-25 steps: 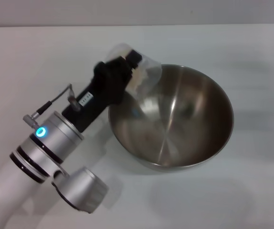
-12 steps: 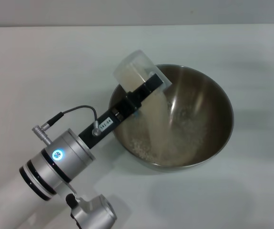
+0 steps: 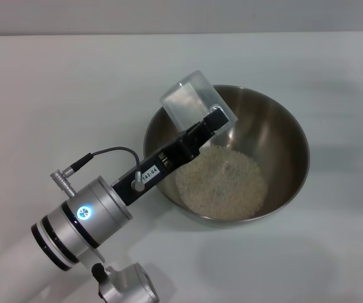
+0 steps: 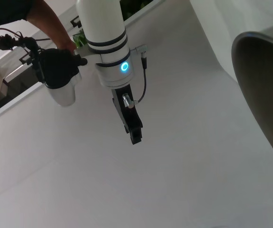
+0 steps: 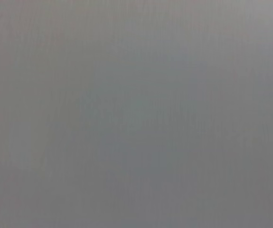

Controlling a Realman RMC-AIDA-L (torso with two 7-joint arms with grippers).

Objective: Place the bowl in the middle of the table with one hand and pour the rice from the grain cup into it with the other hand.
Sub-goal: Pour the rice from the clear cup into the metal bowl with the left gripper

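Next, I set the clear grain cup, now tipped over above the bowl's rim, down on the bare tabletop [image 3: 99,124] with my left gripper, beside the bowl and beyond the arm's black cable.
The steel bowl [image 3: 293,129] stands on the white table [image 3: 55,88], a little right of the middle. A heap of pale rice [image 3: 222,180] lies in its bottom. My left gripper [image 3: 210,124] is shut on the clear grain cup [image 3: 192,101] and holds it tipped over, mouth down, above the bowl's left rim. The cup looks empty. The bowl's outer wall also shows in the left wrist view [image 4: 264,95]. My right gripper [image 4: 135,137] hangs above the table farther off in the left wrist view; it is out of the head view.
Bare white tabletop lies all around the bowl. Beyond the table's far edge in the left wrist view, a person's arm shows behind the right arm's wrist camera [image 4: 62,92]. The right wrist view is plain grey.
The left wrist has turned the cup from tilted to mouth down. The rice streamed out of it into the bowl and now lies as a settled heap.
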